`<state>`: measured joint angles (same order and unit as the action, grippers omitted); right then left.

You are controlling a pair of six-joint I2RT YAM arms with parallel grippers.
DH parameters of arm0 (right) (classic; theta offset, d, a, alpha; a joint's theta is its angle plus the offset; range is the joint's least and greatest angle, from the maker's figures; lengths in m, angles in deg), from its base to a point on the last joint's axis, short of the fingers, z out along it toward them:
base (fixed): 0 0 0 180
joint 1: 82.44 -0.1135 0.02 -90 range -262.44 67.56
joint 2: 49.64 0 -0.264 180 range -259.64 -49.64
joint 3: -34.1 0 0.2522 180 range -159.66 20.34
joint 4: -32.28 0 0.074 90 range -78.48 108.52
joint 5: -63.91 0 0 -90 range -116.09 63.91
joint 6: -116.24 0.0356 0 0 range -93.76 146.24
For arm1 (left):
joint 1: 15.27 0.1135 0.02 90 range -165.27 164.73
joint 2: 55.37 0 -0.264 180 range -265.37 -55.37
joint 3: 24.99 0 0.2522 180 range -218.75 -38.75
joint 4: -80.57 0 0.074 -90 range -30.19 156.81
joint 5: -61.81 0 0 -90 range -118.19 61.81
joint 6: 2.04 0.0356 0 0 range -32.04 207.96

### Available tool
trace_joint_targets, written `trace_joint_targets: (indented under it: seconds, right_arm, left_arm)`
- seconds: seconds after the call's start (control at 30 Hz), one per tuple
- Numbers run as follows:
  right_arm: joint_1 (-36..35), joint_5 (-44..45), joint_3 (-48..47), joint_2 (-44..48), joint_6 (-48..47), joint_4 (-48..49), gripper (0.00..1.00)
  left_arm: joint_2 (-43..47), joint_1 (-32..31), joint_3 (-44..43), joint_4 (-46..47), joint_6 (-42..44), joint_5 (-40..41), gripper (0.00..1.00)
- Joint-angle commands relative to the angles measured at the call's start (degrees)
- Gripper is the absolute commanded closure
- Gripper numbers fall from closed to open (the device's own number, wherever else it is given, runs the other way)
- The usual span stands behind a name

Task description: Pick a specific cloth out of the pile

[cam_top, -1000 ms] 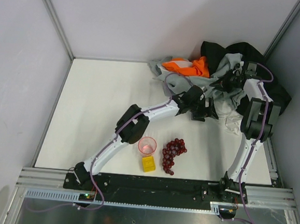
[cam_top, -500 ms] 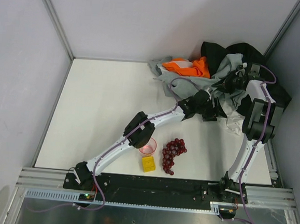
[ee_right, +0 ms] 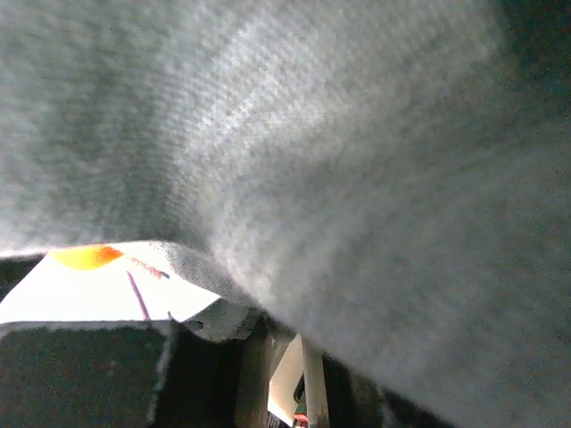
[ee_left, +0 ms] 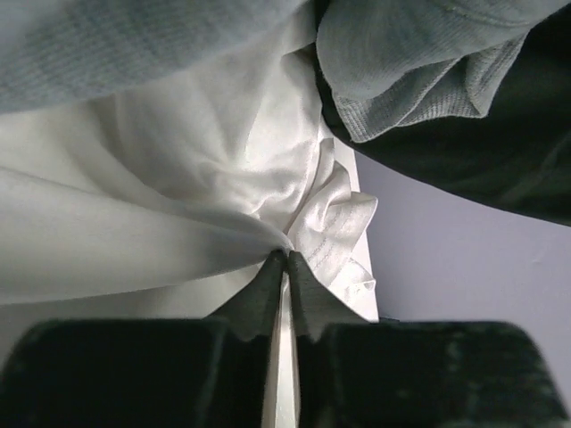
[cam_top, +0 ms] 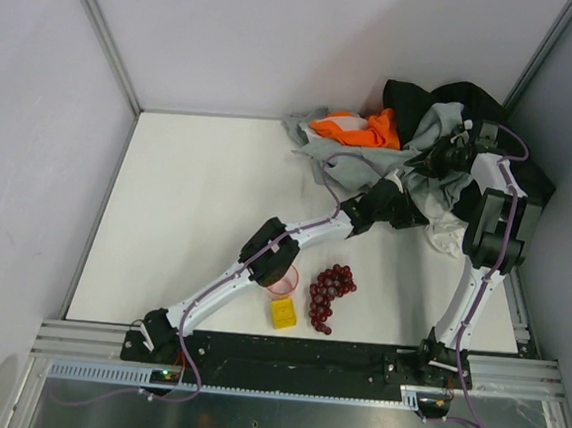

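Next, my left gripper will slip off the white cloth (ee_left: 321, 216) as it pulls back, because it pinches just the tip of a white cloth fold.
The pile (cam_top: 473, 102) of black, grey and orange garments sits in the far right corner. The white cloth (cam_top: 445, 233) shows at the pile's near edge, below the grey sweatshirt (cam_top: 438, 121). My left gripper (cam_top: 415, 210) reaches in there. In the left wrist view the left gripper (ee_left: 285, 256) is shut on a fold of the white cloth (ee_left: 223, 160), with the grey sweatshirt (ee_left: 410, 62) hanging above. My right gripper (cam_top: 437, 164) is up in the pile. In the right wrist view the grey sweatshirt (ee_right: 357, 160) drapes over the right gripper (ee_right: 284, 325), pinched at its tips.
A bright orange garment (cam_top: 357, 127) lies on the pile's left side. A pink cup (cam_top: 281, 278), a yellow block (cam_top: 283, 313) and a bunch of dark red grapes (cam_top: 327, 295) sit near the front, beside the left arm. Walls close in behind and to the right of the pile.
My left arm has stretched further right into the pile, and its open jaws have closed on the white cloth. The right arm has hardly moved.
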<state>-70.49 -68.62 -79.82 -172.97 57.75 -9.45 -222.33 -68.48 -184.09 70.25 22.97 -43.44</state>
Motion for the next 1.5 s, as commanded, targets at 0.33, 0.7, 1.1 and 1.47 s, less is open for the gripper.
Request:
trace_joint_targets:
  seconds: [0.33,0.7,1.1,1.47]
  right_arm:
    - [4.26,-3.18,-1.12,4.7,2.95,0.99,0.78]
    - [5.92,-3.6,0.95,7.65,-0.34,-1.72,0.6]
    - [6.03,7.95,9.12,19.41,-8.23,-7.76,0.33]
    - [7.8,17.28,23.7,35.47,-11.56,-8.46,0.28]
  left_arm:
    - [15.25,0.82,19.61,3.59,10.5,-3.97,0.99]
    - [33.03,0.77,48.25,9.12,13.74,2.32,0.99]
    - [27.45,0.83,42.61,7.19,8.42,-1.32,0.27]
    - [15.05,0.22,19.95,-6.66,4.44,-1.59,0.25]
